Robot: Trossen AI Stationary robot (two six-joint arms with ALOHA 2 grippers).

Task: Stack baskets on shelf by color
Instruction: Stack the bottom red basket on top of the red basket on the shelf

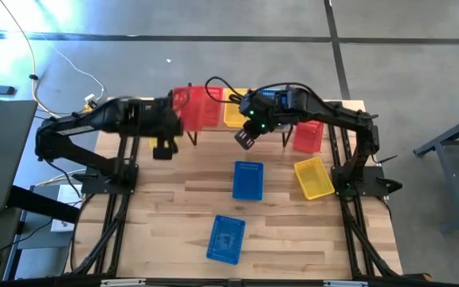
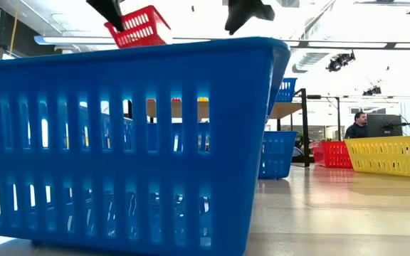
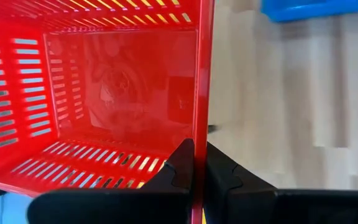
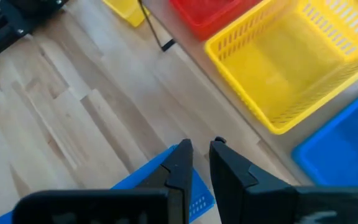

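I will let go of the red basket with my left gripper on top of the other red basket (image 1: 207,104) on the shelf, next to the yellow basket up there.
My left gripper (image 1: 183,119) is shut on a red basket (image 1: 191,108), held in the air at the left end of the shelf (image 2: 285,109) by the table's far edge. A yellow basket (image 4: 291,68) and a blue basket (image 4: 347,155) sit on the shelf top. My right gripper (image 1: 245,137) hovers almost shut and empty in front of the shelf, above a blue basket (image 1: 248,180) lying on the table. On the table there are also a second blue basket (image 1: 226,237), a yellow basket (image 1: 314,177) and a red basket (image 1: 307,134). My left gripper pinches the red basket's side wall at its rim (image 3: 201,134), one finger (image 3: 179,168) inside the basket and one (image 3: 219,168) outside. The basket is lifted clear of the table and tilted, as the low view shows (image 2: 139,27).
A blue basket fills the near foreground of the low view (image 2: 119,142). A black shelf leg (image 4: 154,31) stands near my right gripper, with a yellow basket (image 4: 126,9) beyond it. A person (image 2: 359,125) sits far behind the table. Bare wood lies on the table's near left (image 1: 158,215).
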